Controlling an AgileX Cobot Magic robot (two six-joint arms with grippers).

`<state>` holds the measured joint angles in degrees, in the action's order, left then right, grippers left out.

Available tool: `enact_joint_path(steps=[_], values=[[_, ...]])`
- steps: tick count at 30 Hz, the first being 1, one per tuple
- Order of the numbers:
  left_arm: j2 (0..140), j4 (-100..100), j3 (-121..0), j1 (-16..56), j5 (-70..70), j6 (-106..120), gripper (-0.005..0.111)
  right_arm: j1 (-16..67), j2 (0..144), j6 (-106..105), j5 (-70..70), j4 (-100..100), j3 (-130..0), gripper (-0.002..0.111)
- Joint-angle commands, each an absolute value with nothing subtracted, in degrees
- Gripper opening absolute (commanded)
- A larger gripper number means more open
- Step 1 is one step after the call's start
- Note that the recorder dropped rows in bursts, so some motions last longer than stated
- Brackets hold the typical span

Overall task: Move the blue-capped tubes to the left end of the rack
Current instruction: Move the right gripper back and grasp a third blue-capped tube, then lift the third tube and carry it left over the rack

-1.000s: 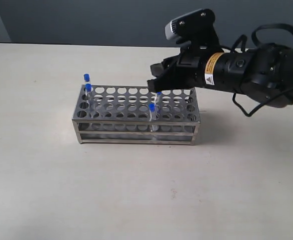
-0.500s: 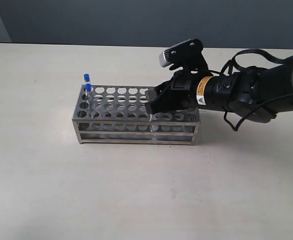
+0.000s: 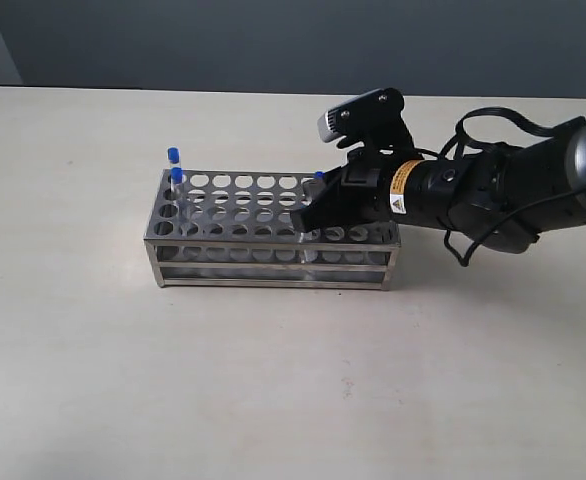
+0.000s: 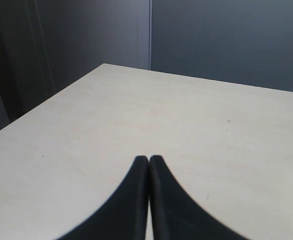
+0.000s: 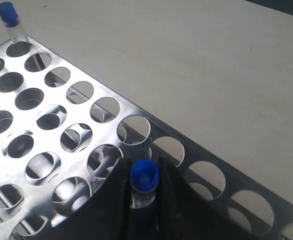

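The robot's right gripper needs to release the blue-capped tube in the empty end hole (image 3: pixel 163 210) just in front of the paired tubes.
The steel rack (image 3: pixel 243 215) stands mid-table. Two blue-capped tubes (image 3: pixel 173 156) (image 3: pixel 177 176) stand in holes at its left end, and a third cap (image 3: pixel 319 176) peeks out behind my right gripper (image 3: pixel 308 222). That gripper is low over the rack's back rows, right of the middle. In the right wrist view its two black fingers (image 5: pixel 172 200) press on either side of the third blue-capped tube (image 5: pixel 145 175), which still sits in its hole in the rack (image 5: pixel 61 107). A far tube (image 5: pixel 9 15) shows there too. My left gripper (image 4: pixel 149 159) is shut on nothing over bare table, away from the rack.
The pale table (image 3: pixel 273 380) spreads in front of and beside the rack. My right arm's black body and cables (image 3: pixel 493 190) stretch in from the right above the rack's right end. A dark wall (image 4: pixel 211 35) stands behind the table's far edge.
My right gripper has come down from above the rack to the tube in the second row from the back, and it now hides the front-row tube's cap in the exterior view. The rack and left-end tubes have not moved.
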<state>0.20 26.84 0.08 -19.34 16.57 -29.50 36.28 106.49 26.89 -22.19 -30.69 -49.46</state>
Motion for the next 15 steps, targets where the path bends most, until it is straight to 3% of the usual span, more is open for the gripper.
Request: enact_joint_path(steps=[1, 15], values=[[0.0, 26.75, 0.0, -19.41, 16.67, -29.59, 0.001, 36.0, 105.21, 26.41, -23.09, -30.49, -49.51, 0.0], [0.0, 26.75, 0.0, -19.41, 16.67, -29.59, 0.001, 40.37, 94.96, 25.21, -24.04, -33.09, -58.3, 0.0]])
